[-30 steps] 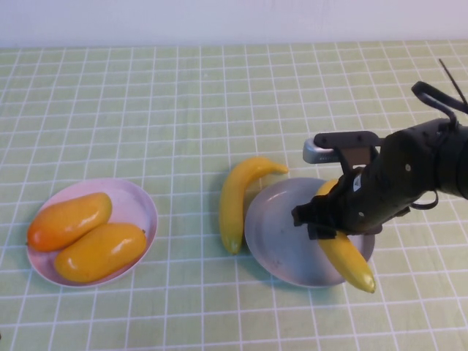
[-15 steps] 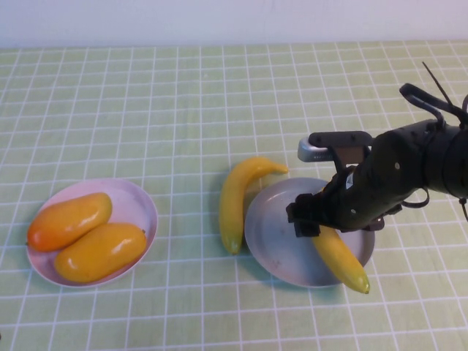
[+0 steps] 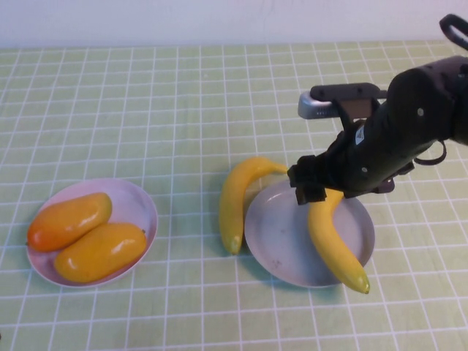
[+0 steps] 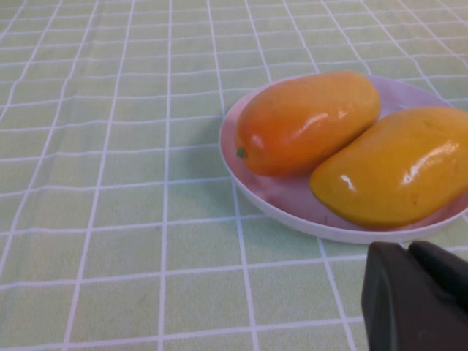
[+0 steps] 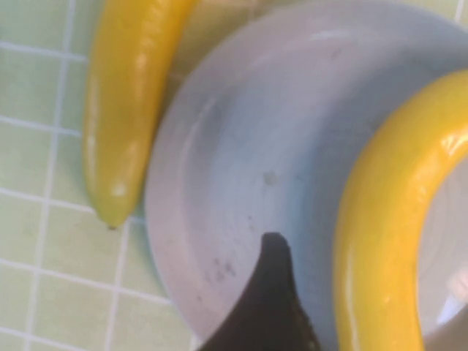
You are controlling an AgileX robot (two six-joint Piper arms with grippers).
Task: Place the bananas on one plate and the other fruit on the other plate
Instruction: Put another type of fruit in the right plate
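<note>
I need to move my right gripper next to the middle of the banana [image 3: 232, 201] [image 5: 135, 77] on the cloth beside the grey-blue plate and close it there.
One banana [image 3: 333, 241] lies on the grey-blue plate [image 3: 281, 234], its tip over the near rim. The other banana [image 3: 235, 201] lies on the cloth against the plate's left edge. My right gripper [image 3: 322, 191] hovers open just above the plate's far side, over the plated banana's upper end. In the right wrist view the banana [image 5: 387, 219] lies between my open fingers [image 5: 274, 292] on the plate [image 5: 256, 146], with the second banana [image 5: 131, 88] beside it. Two orange fruits [image 3: 69, 219] [image 3: 102, 252] lie on the pink plate [image 3: 142, 205]. My left gripper [image 4: 417, 292] is shut, near the pink plate [image 4: 292, 208].
The table has a green checked cloth [image 3: 183, 110]. A white wall runs along the far edge. The left wrist view shows both orange fruits [image 4: 303, 121] [image 4: 398, 168] close in front of my left gripper.
My right gripper has let go of the banana and risen away from the plate. The banana has settled further onto the grey-blue plate.
</note>
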